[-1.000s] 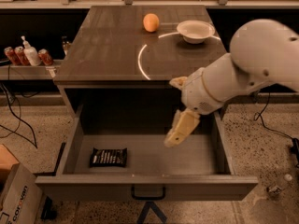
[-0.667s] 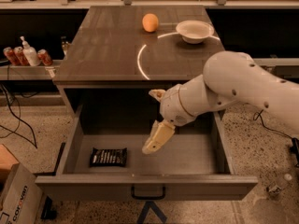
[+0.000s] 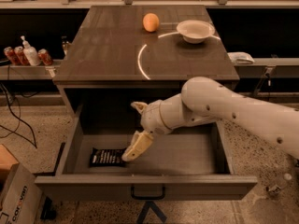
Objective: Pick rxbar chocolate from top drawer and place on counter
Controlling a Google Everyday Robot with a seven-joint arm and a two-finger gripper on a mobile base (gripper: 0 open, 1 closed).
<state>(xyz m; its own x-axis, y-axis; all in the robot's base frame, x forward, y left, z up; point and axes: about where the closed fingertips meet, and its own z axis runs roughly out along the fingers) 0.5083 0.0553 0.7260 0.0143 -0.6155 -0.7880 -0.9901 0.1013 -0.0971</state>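
My gripper needs to close on the end of the rxbar chocolate (image 3: 121, 157) that points to the middle of the top drawer.
The rxbar chocolate (image 3: 106, 157) lies flat in its black wrapper at the front left of the floor of the top drawer (image 3: 145, 186), which is pulled fully out. My gripper (image 3: 131, 132) is inside the drawer, just right of the bar. It is open, and its lower cream finger (image 3: 138, 146) reaches down to the bar's right end; I cannot tell if it touches. The white arm comes in from the right. The counter (image 3: 107, 50) above is dark and glossy with a curved light reflection.
An orange round fruit (image 3: 150, 22) and a white bowl (image 3: 195, 31) stand at the back of the counter. Cans and a pump bottle (image 3: 27, 55) sit on a low shelf at left. A cardboard box (image 3: 14, 199) stands on the floor at the lower left.
My gripper has moved left and down across the drawer, from its right half to the right end of the rxbar. The bar has not moved.
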